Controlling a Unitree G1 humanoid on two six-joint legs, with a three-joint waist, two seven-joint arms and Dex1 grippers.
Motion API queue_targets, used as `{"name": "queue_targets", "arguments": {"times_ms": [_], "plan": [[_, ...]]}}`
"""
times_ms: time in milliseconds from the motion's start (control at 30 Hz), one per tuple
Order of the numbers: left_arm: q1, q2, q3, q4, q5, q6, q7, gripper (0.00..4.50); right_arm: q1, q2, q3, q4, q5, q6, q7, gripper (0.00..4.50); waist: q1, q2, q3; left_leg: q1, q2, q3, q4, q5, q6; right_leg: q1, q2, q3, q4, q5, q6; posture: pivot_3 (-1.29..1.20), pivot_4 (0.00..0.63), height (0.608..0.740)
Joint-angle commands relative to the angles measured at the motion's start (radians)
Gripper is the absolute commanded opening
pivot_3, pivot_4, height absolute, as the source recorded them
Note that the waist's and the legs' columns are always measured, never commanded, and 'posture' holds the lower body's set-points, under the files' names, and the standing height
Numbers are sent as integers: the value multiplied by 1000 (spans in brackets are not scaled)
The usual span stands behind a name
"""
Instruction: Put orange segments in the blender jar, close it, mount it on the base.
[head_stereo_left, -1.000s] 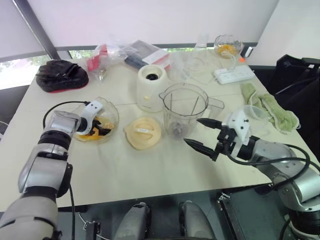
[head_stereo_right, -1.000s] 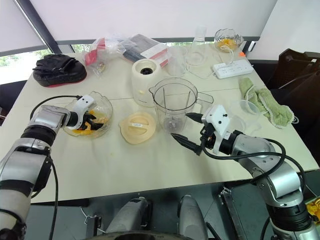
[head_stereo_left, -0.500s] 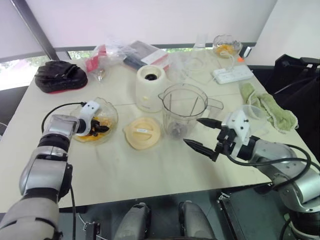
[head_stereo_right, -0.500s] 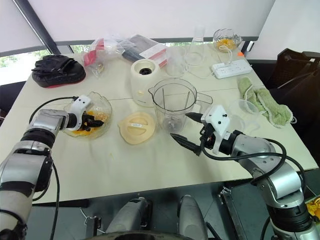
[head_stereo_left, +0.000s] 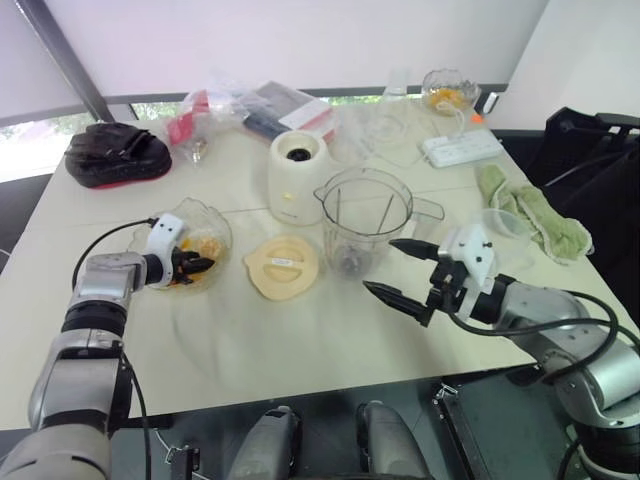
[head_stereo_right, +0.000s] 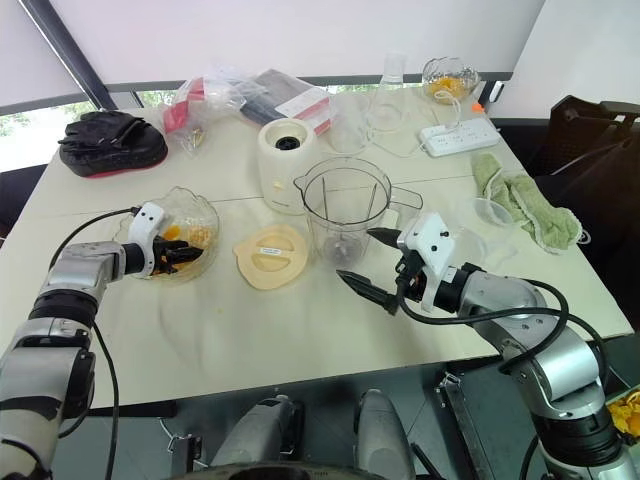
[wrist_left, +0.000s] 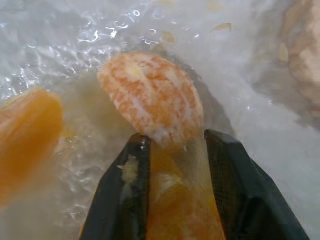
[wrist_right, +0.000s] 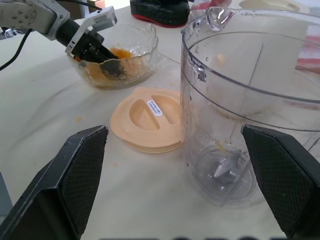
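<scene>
The fingers of my left gripper meet just the near end of the orange segment, so next I open them and pick up the bigger pale orange piece (head_stereo_left: 208, 244) next to it.
Several orange segments (head_stereo_left: 207, 246) lie in a wavy-edged glass bowl (head_stereo_left: 218, 218) at the table's left. My left gripper (head_stereo_left: 195, 266) reaches into that bowl and is shut on one orange segment (wrist_left: 150, 100), held between its black fingers (wrist_left: 122, 200); another segment (wrist_left: 27, 130) lies beside it. The clear blender jar (head_stereo_left: 366, 218) stands open at mid-table, with its blade (wrist_right: 225, 167) at the bottom. The cream base (head_stereo_left: 297, 177) stands just behind it to the left. My right gripper (head_stereo_left: 380, 265) hovers open just in front of the jar, to its right.
A pale-yellow lid (head_stereo_left: 283, 266) lies flat between bowl and jar. A small clear cup (head_stereo_left: 505, 228) and a green cloth (head_stereo_left: 535, 215) are on the right. A power strip (head_stereo_left: 460, 148), a second glass bowl (head_stereo_left: 445, 92), plastic bags (head_stereo_left: 250, 100) and a black mitt (head_stereo_left: 118, 152) line the back.
My left gripper has closed from wide open onto an orange segment in the bowl and drawn back slightly. The right arm has stayed still.
</scene>
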Motion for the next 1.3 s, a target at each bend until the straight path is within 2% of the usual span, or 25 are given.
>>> {"name": "queue_targets", "arguments": {"times_ms": [33,100,167,200,300,500,767,1300], "plan": [[33,14,13,-13,-20,79,-10,1626,-19,5,-2,-31,12,-2,2,4500,-3,0,0,0,0,0,0,0,0,0,0,0,0,0,0,0,150,740],[36,18,28,-23,-32,107,-7,1626,-24,5,1,-27,12,-3,6,4500,-4,0,0,0,0,0,0,0,0,0,0,0,0,0,0,0,150,740],[30,22,37,-26,-40,122,2,2125,-29,4,4,-20,10,-6,11,4500,-3,0,0,0,0,0,0,0,0,0,0,0,0,0,0,0,150,740],[25,22,39,-24,-42,124,9,2450,-32,3,6,-18,8,-7,13,4500,-3,0,0,0,0,0,0,0,0,0,0,0,0,0,0,0,150,740],[-2,22,52,-9,-58,136,23,3897,-41,4,9,-10,5,-8,16,4500,-3,0,0,1,0,0,0,0,0,0,0,0,1,0,0,0,150,740],[-71,6,68,54,-69,151,83,3897,-50,4,15,-3,-3,-15,21,4500,-2,0,0,1,0,0,0,0,0,0,0,0,2,0,0,0,150,740],[-171,-59,84,204,-54,70,228,3897,-53,3,16,-4,-9,-16,24,4500,3,-2,-1,1,0,0,1,0,0,0,0,0,2,0,0,0,150,740],[-232,-107,71,324,-18,1,291,3897,-39,0,7,-27,-5,-5,2,4500,4,-2,-1,1,-1,0,1,0,0,0,0,0,4,0,0,0,150,740]]}}
